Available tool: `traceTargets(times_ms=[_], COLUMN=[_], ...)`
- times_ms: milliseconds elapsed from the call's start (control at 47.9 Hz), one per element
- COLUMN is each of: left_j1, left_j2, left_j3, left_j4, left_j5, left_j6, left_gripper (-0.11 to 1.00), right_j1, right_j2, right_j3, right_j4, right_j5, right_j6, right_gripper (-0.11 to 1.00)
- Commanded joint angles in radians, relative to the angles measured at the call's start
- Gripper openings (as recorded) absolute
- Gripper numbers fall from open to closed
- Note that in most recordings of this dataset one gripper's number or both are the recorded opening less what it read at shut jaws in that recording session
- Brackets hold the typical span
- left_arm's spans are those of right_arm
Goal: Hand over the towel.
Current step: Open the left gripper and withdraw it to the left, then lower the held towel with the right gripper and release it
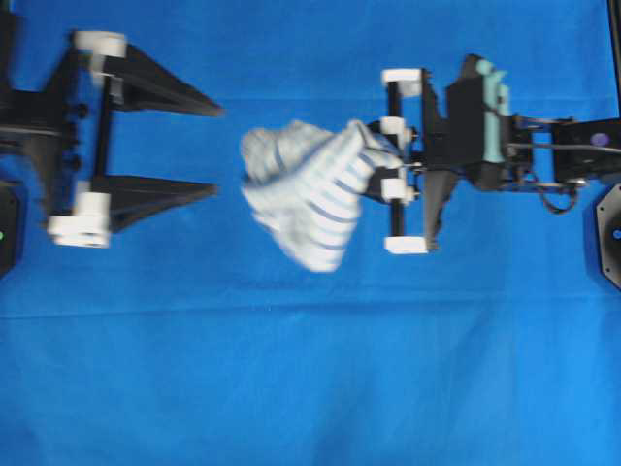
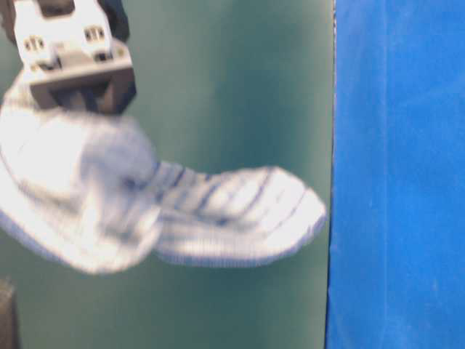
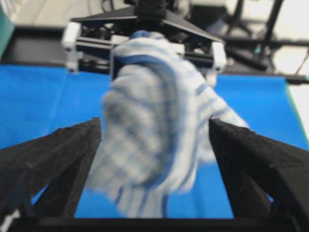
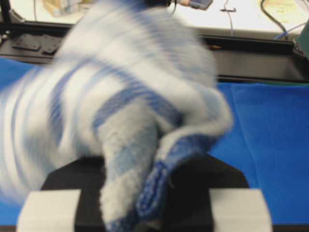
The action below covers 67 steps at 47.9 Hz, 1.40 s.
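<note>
My right gripper needs to release the towel on the blue tablecloth (image 1: 281, 239) between both grippers, just below the spot where it hangs.
The towel (image 1: 310, 194), white with thin blue-grey stripes, hangs bunched and motion-blurred above the blue tablecloth (image 1: 310, 388). My right gripper (image 1: 393, 157) is shut on the towel's right end, and in the right wrist view the cloth (image 4: 130, 96) bulges out of the shut gripper (image 4: 145, 193). My left gripper (image 1: 218, 148) stands open on the left, its fingertips just short of the towel's left edge and not touching it. Seen from the left wrist, the towel (image 3: 154, 111) shows through the gap of the open left gripper (image 3: 154, 123), with the right gripper (image 3: 145, 34) behind. The table-level view shows the towel (image 2: 218, 211) blurred.
The tablecloth covers the whole table. Black arm bases sit at the left edge (image 1: 8, 223) and right edge (image 1: 604, 233) of the overhead view. A green wall (image 2: 240, 73) backs the table-level view. Black rails and cables lie beyond the table's far edge (image 4: 260, 63).
</note>
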Motion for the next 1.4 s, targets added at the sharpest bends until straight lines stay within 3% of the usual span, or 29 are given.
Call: traceTargets(times_ms=[0,230,438,897,1085,1377], left_j1=[-0.003,-0.003,-0.005,-0.005,-0.005,-0.005], left_j2=[-0.077,-0.207,-0.206,-0.202,-0.201,-0.201], left_j3=[0.028,0.135,0.152,0.158,0.158,0.160], left_j4=[-0.003,-0.002,-0.002,0.000,0.000,0.000], left_j5=[-0.003,0.011,0.011,0.023,0.025,0.025], left_j6=[-0.002,0.012,0.014,0.015,0.015,0.014], left_gripper=[0.90,0.90,0.90,0.90,0.90,0.90], right_j1=[0.003,0.003,0.003,0.003,0.003,0.003], right_j2=[-0.061,-0.126,-0.075,0.285,0.367,0.370], right_j3=[0.017,0.066,0.029,-0.201,-0.212,-0.204], right_j4=[0.002,0.003,0.006,0.015,0.012,0.017], right_j5=[-0.014,-0.005,0.075,0.499,0.528,0.552], right_j6=[0.003,0.005,0.009,0.020,0.017,0.021], right_gripper=[0.04,0.04,0.04,0.04,0.04,0.04])
